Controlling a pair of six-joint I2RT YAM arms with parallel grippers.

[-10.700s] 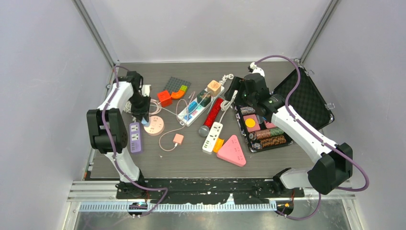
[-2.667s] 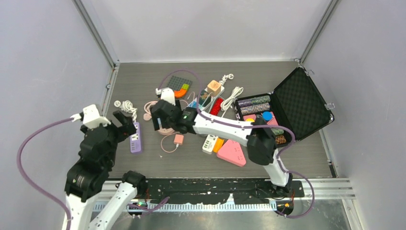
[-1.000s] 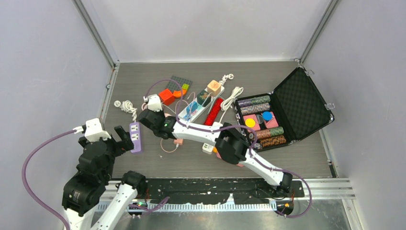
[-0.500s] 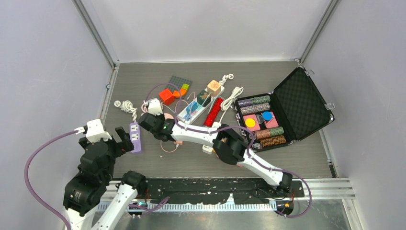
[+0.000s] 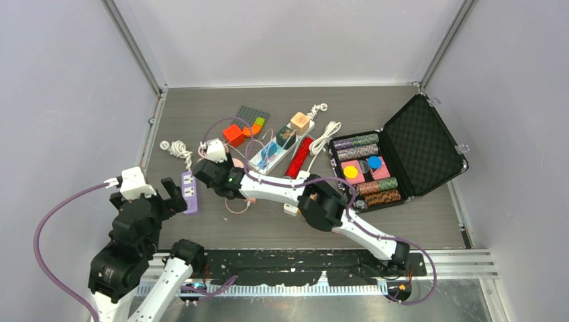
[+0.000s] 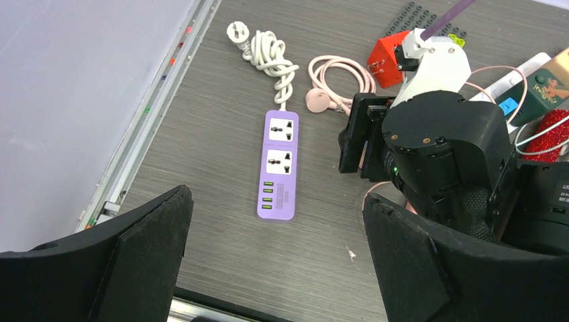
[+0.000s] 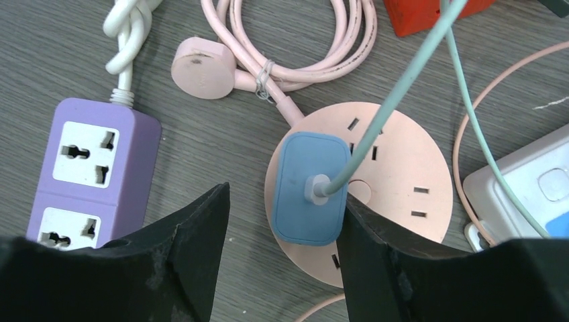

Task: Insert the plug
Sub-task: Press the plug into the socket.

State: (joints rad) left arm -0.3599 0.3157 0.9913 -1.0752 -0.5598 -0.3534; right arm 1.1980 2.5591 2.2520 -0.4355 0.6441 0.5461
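My right gripper has the blue plug against one finger and a gap to the other, so it should move up a little, center itself and close on the plug's sides (image 7: 311, 181).
A blue plug (image 7: 310, 188) on a teal cable (image 7: 396, 87) sits flat on the round pink socket disc (image 7: 402, 168). My right gripper (image 7: 283, 201) hangs just over it, open. The plug lies against the right finger, and the left finger stands clear of it. In the top view this gripper (image 5: 213, 171) covers the disc. A purple power strip (image 6: 280, 164) lies to the left of the disc. My left gripper (image 6: 278, 198) is raised above the strip, wide open and holding nothing, near the table's front left in the top view (image 5: 176, 196).
A knotted white cord (image 6: 268, 54) runs from the purple strip's far end. A pink plug (image 7: 203, 67) with a coiled pink cable lies beside the disc. A red block (image 6: 386, 60), a white power strip (image 5: 268, 154) and an open chip case (image 5: 429, 141) stand to the right.
The right gripper's jaws have spread apart around the blue plug, which stays seated on the pink disc. The left arm has risen and moved aside, and its gripper has opened.
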